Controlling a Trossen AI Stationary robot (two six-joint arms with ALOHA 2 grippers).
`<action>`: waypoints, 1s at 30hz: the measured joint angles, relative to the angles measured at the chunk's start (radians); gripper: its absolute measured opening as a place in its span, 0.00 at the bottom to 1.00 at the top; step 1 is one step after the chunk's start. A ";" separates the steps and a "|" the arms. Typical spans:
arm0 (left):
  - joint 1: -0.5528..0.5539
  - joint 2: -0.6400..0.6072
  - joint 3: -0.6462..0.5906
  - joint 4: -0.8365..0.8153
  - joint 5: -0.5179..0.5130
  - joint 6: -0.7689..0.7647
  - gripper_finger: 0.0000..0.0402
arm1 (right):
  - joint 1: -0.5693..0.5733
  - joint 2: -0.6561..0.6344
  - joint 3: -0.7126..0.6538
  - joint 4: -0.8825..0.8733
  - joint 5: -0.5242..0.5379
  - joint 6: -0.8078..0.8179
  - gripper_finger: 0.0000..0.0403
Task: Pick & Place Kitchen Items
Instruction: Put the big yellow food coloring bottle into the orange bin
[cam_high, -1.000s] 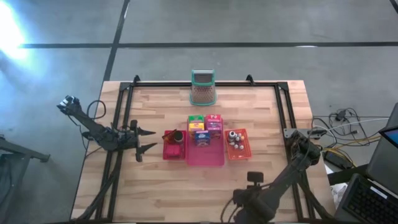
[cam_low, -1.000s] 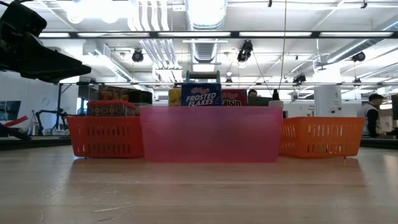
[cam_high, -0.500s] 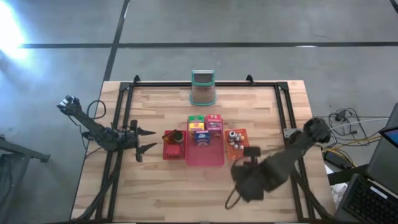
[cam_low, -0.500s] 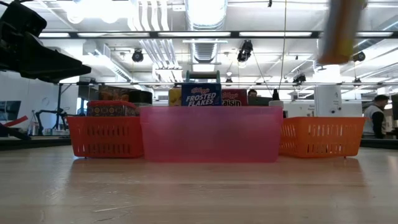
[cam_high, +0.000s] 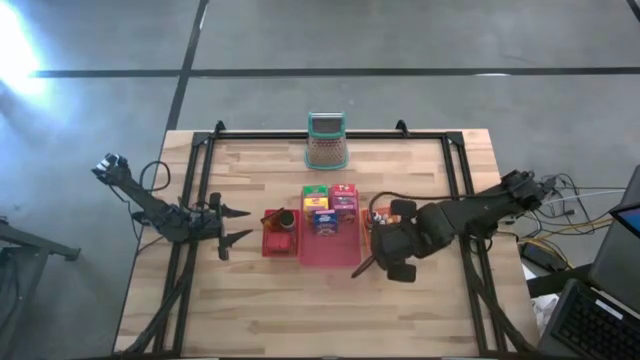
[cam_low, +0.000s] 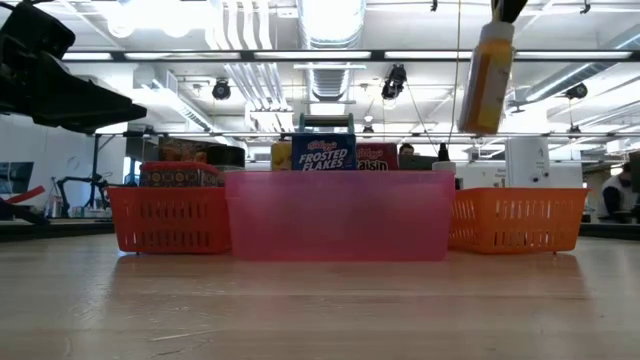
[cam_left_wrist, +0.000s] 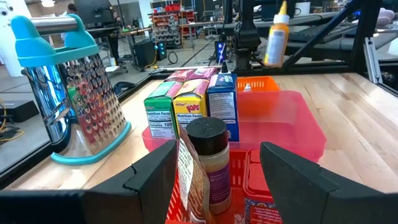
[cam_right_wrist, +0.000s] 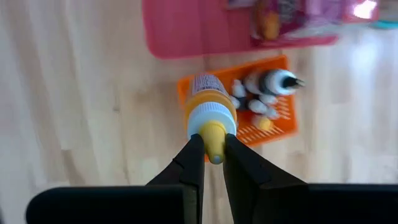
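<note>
I will release the yellow squeeze bottle with my right gripper in the orange tray's near corner (cam_high: 374, 246) (cam_right_wrist: 210, 98) next to the pink tray.
My right gripper (cam_right_wrist: 211, 149) is shut on a yellow squeeze bottle (cam_low: 487, 75), which hangs in the air above the orange tray (cam_right_wrist: 273, 124). Small bottles (cam_right_wrist: 264, 90) lie in that tray. The pink tray (cam_high: 330, 250) holds green, yellow, blue and pink boxes (cam_left_wrist: 193, 106). A dark-capped jar (cam_left_wrist: 208, 158) stands in the red tray (cam_high: 280, 238). My left gripper (cam_high: 235, 225) waits open and level at the table's left, just short of the red tray, touching nothing. My right gripper pinches the bottle's yellow nozzle tip (cam_right_wrist: 215, 142) between its two fingers (cam_right_wrist: 189, 158), coming from above and pointing down. The bottle (cam_left_wrist: 277, 37) hangs upright below the fingers, lifted clear of the trays and the table.
A teal-handled metal grater (cam_high: 326, 142) stands at the table's far middle. A black frame (cam_high: 200, 200) runs along the left, right and far sides of the table. Bare wood (cam_high: 300, 310) lies on the near side of the three trays.
My right arm has swung up from the table's near edge toward the far edge, to above the orange tray. It carries the bottle, which has come into the low view from the upper right. The gripper stays shut.
</note>
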 joint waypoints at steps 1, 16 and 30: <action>0.000 0.000 0.000 0.000 0.000 0.000 0.59 | -0.005 -0.010 -0.021 0.026 -0.014 -0.008 0.08; 0.000 0.000 0.000 0.000 0.000 0.000 0.59 | -0.049 -0.062 -0.208 0.135 -0.046 -0.039 0.08; 0.000 0.000 0.000 0.000 0.000 0.000 0.59 | -0.107 -0.061 -0.266 0.202 -0.099 -0.071 0.08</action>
